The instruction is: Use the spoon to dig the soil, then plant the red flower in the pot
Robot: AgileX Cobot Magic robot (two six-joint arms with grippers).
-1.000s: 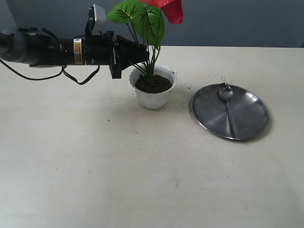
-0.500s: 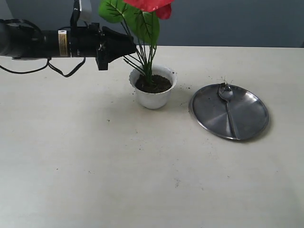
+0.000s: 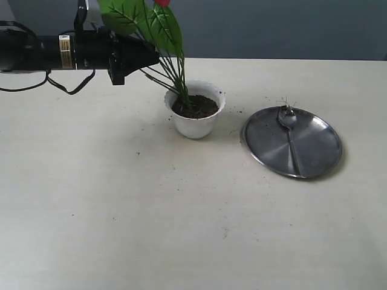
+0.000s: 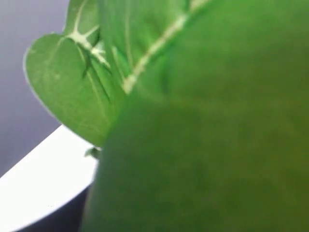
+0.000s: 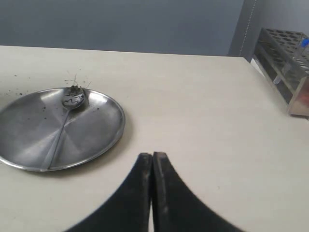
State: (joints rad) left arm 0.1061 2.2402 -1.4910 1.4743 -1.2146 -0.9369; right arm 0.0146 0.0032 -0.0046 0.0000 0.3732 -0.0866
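Note:
The red flower's stems slant over the pot's rim toward my left gripper, so next my left gripper opens, regrips the stems (image 3: 181, 78) above the soil and pushes them upright.
The white pot (image 3: 196, 125) holds dark soil (image 3: 201, 107), and the red flower (image 3: 162, 27) has its stems rooted there. The plant leans left; only a sliver of its red petal shows at the top edge. My left gripper (image 3: 153, 58) reaches in from the left and seems shut on the stems above the pot. Green leaves (image 4: 193, 121) fill the left wrist view and hide its jaws. The spoon (image 3: 289, 132) (image 5: 65, 123) lies on the steel plate (image 3: 317, 154) (image 5: 99, 133). My right gripper (image 5: 152, 155) is shut and empty, over the table beside the plate.
Soil crumbs lie scattered on the table between the pot and the plate, and a few fibres cling to the spoon's head. A test tube rack (image 5: 285, 53) stands at the table's edge in the right wrist view.
My left gripper has drawn back to the left and a little upward. The flower's top has swung left with it, so the plant now leans and the red petal is nearly out of frame.

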